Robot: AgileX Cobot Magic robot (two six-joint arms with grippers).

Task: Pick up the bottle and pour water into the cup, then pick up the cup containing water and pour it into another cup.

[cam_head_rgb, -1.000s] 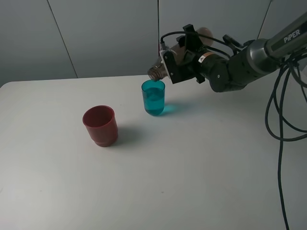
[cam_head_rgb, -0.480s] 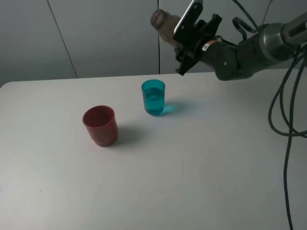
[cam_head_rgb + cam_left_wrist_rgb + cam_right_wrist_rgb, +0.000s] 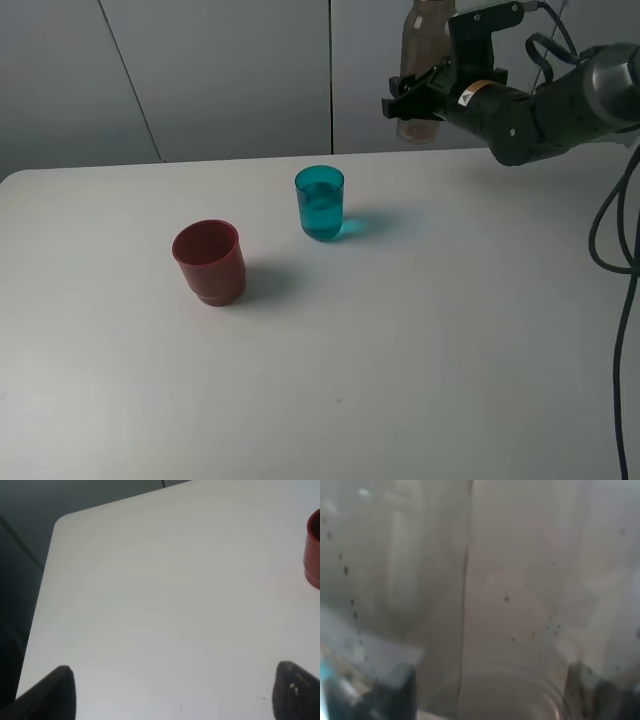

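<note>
Next, my right gripper lets go of the bottle on the white table [image 3: 457, 195] near the table's back edge, beyond the teal cup.
The smoky grey-brown bottle [image 3: 421, 45] is upright in the air at the back right, held by my right gripper [image 3: 424, 103], which is shut on its lower body. In the right wrist view the bottle [image 3: 485, 595] fills the picture between the fingers [image 3: 395, 692]. The teal cup [image 3: 320, 203] stands on the table with water in it, left of and below the bottle. The dark-red cup [image 3: 209, 262] stands front-left of the teal one; its edge also shows in the left wrist view [image 3: 314, 550]. My left gripper [image 3: 177, 695] is open and empty over the table's left part, out of the exterior view.
The white table [image 3: 400, 350] has a rounded left corner [image 3: 57, 522]. Grey wall panels stand behind it. Black cables [image 3: 612, 220] hang from the right arm at the right edge.
The bottle went from tilted with its mouth over the teal cup to upright, and rose and moved right, away from the cup. Both cups stayed put.
</note>
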